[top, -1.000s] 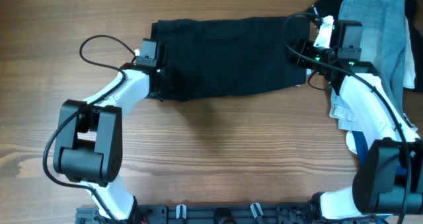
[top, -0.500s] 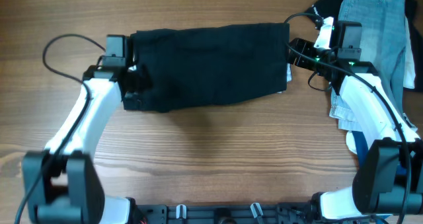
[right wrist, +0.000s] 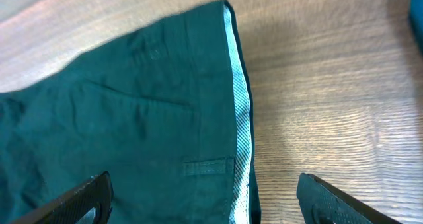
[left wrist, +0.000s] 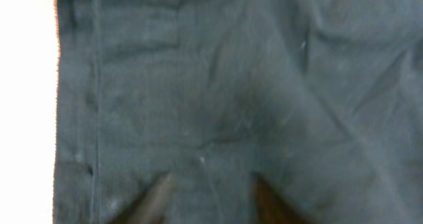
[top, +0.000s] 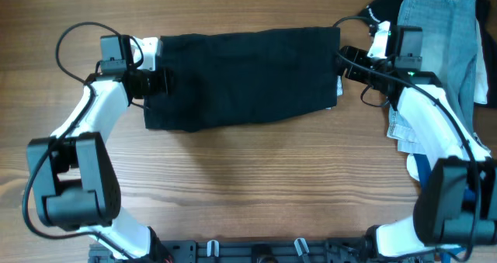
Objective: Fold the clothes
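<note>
The middle of the waistband (top: 338,74) (right wrist: 239,204) of the dark teal shorts shows the pale lining, and my right gripper will close there.
The dark teal shorts (top: 245,77) lie flat as a wide folded rectangle at the back of the table. Their pale waistband lining (top: 339,86) shows at the right edge. My left gripper (top: 158,82) is at the shorts' left edge. In the left wrist view its two fingertips (left wrist: 211,201) are apart over the dark fabric (left wrist: 218,85), which fills the frame. My right gripper (top: 347,65) is at the right edge. In the right wrist view it (right wrist: 205,197) is wide open above the waistband strip (right wrist: 241,118) and holds nothing.
Light-blue jeans (top: 439,22) lie at the back right, with a small black piece with white print (top: 378,8) beside them. A blue cloth (top: 402,129) lies under the right arm. Bare wood (top: 256,185) spans the front.
The shorts slid left with my left gripper and now lie still. My left gripper has since pulled back to the left and opened. The right arm has barely moved.
</note>
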`<state>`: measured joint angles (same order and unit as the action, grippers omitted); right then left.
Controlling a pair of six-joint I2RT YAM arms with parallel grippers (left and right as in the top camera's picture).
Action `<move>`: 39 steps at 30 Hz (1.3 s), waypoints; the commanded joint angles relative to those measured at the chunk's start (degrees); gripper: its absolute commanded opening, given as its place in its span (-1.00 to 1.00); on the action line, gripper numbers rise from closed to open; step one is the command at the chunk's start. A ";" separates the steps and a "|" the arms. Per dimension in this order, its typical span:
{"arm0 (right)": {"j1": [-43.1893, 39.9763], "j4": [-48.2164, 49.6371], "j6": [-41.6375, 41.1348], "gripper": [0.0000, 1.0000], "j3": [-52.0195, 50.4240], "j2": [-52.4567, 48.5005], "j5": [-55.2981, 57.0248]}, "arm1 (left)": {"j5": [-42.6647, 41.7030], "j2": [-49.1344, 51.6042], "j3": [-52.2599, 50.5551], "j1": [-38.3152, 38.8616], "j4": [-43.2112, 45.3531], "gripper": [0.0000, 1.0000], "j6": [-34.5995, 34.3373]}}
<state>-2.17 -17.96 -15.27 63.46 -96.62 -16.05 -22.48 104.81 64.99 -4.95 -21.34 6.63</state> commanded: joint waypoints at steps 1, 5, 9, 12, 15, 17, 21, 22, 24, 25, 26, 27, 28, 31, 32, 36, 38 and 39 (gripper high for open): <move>1.42 1.97 0.07 0.79 -0.04 -4.35 0.11 | 1.01 4.44 0.00 -0.15 0.00 -0.84 1.99; 1.46 4.85 0.13 0.79 -0.04 -7.58 0.15 | 8.70 5.55 0.00 -0.17 1.14 -0.92 -0.26; 1.49 8.68 0.17 0.82 -0.04 -12.11 -0.59 | 10.62 6.16 0.00 -0.17 3.87 -0.92 -0.24; 1.49 11.45 0.11 0.86 -0.04 -15.52 -2.19 | 10.60 8.50 0.00 -0.17 4.04 -0.92 -0.74; 1.46 13.68 0.09 0.87 -0.04 -18.40 -3.45 | 10.36 10.47 0.00 -0.15 4.02 -0.92 -1.57; 1.49 14.40 -2.86 0.84 -0.04 -20.22 -5.27 | 10.36 10.97 0.00 -0.15 4.00 -0.92 -1.77; 2.05 13.38 -15.37 0.68 -0.04 -23.76 -15.23 | 10.34 11.04 0.00 -0.15 4.00 -0.92 -2.69; 2.67 13.40 -18.25 0.62 -0.04 -24.81 -16.13 | 10.34 11.04 0.00 -0.15 3.98 -0.92 -2.86; 4.26 13.57 -20.98 0.49 -0.04 -26.71 -16.17 | 10.34 11.04 0.00 -0.15 3.93 -0.92 -2.86; 5.33 13.66 -20.87 0.36 -0.04 -27.39 -16.15 | 10.34 11.04 0.00 -0.15 3.80 -0.92 -2.86; 6.14 13.68 -20.76 0.24 -0.04 -27.61 -16.15 | 10.34 11.04 0.00 -0.15 3.76 -0.92 -2.86; 6.43 13.97 -19.93 -0.07 -0.04 -27.61 -16.17 | 10.34 11.04 0.00 -0.15 3.76 -0.92 -3.08; 6.29 14.12 -18.84 -0.52 -0.02 -27.54 -16.17 | 10.34 11.04 0.00 -0.15 3.76 -0.92 -3.30; 3.23 13.99 -17.22 -0.92 0.20 -26.99 -17.66 | 9.60 11.04 0.00 -0.15 3.61 -0.92 -4.28; 0.72 12.79 -15.32 -0.91 1.07 -25.68 -19.71 | 8.37 11.02 0.00 -0.15 3.54 -0.92 -4.66; -6.45 -0.68 -4.87 -0.91 8.83 -17.94 -20.02 | 2.54 11.02 0.02 0.15 2.49 -0.92 -7.63; -7.58 -6.71 -1.14 -0.92 13.31 -15.30 -19.80 | 1.84 10.82 0.02 1.14 2.64 -0.92 -10.64; -7.82 -9.70 0.61 -0.91 15.69 -14.56 -19.76 | 1.01 10.47 0.02 1.79 2.69 -0.92 -11.89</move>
<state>-8.21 -23.94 -22.24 72.27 -116.53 -38.04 -19.79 113.12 65.56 -4.32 -17.93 -0.82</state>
